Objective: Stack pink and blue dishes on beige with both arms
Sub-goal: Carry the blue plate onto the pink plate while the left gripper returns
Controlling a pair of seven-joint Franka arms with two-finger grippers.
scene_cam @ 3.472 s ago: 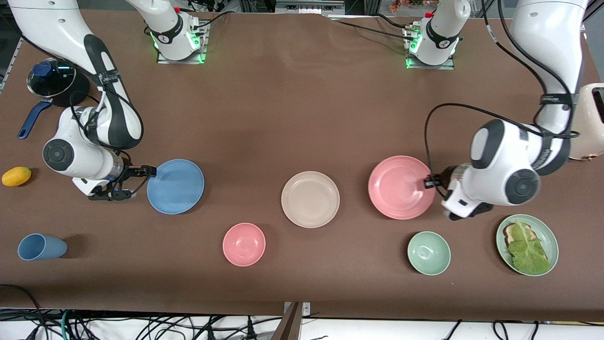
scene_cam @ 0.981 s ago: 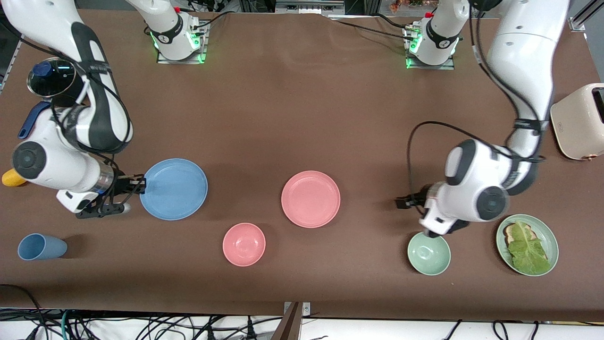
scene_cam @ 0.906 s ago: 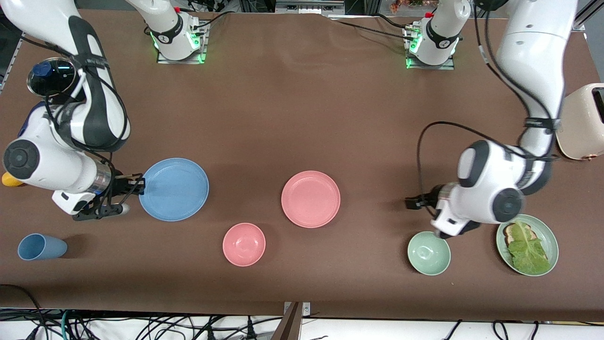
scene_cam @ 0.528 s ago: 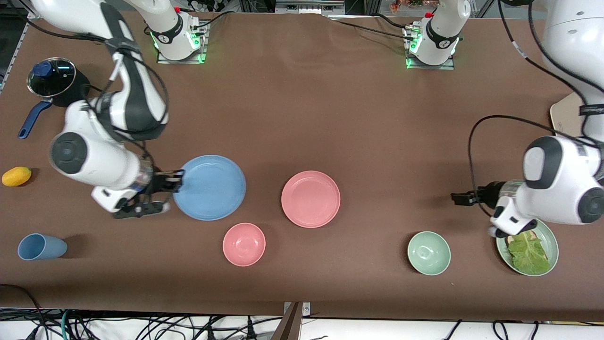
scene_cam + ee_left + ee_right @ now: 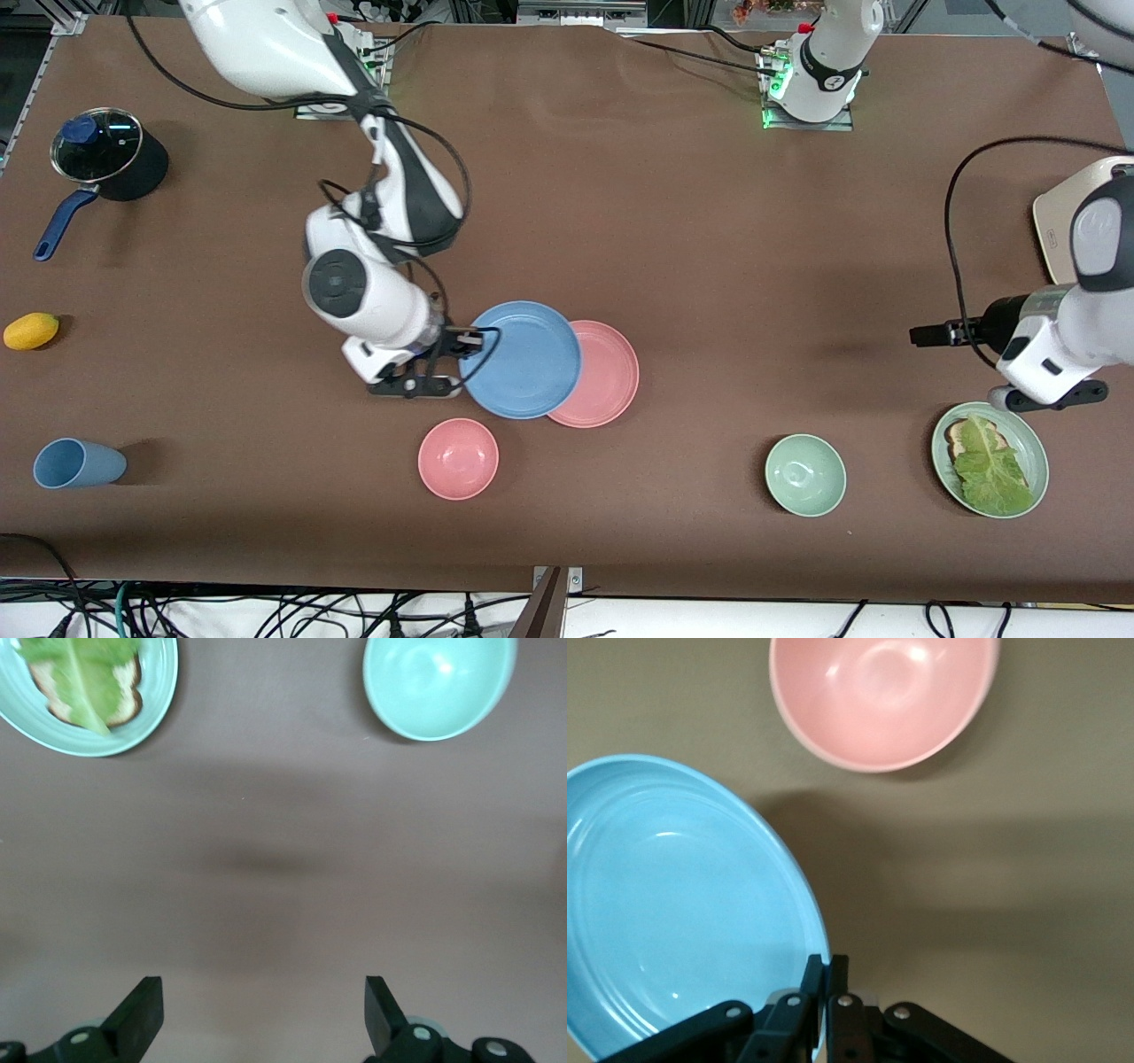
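Observation:
The robot's right gripper needs to release the light blue plate squarely on top of the pink plate (image 5: 582, 373). The light blue plate is now held level, partly over the pink one.
My right gripper (image 5: 472, 342) is shut on the rim of the light blue plate (image 5: 523, 359) and holds it level in the air, partly over the pink plate (image 5: 605, 372). The pink plate lies flat in the middle of the table. The beige plate is hidden under it. In the right wrist view the blue plate (image 5: 673, 904) fills one side, with my right gripper (image 5: 827, 974) pinching its edge. My left gripper (image 5: 926, 335) hangs open and empty over bare table toward the left arm's end. In the left wrist view, my left gripper (image 5: 262, 1019) has its fingers wide apart.
A pink bowl (image 5: 458, 458) sits nearer the camera than the plates. A green bowl (image 5: 805, 475) and a green plate (image 5: 1019, 427) with toast and lettuce lie near the left arm. A toaster (image 5: 1059, 221), blue cup (image 5: 78, 463), yellow fruit (image 5: 31, 330) and lidded pot (image 5: 106, 159) stand at the ends.
The pink plate went onto the beige one and my left gripper let go and drew back. My right arm lifted the blue plate and carried it to the middle, where it now overlaps the pink plate.

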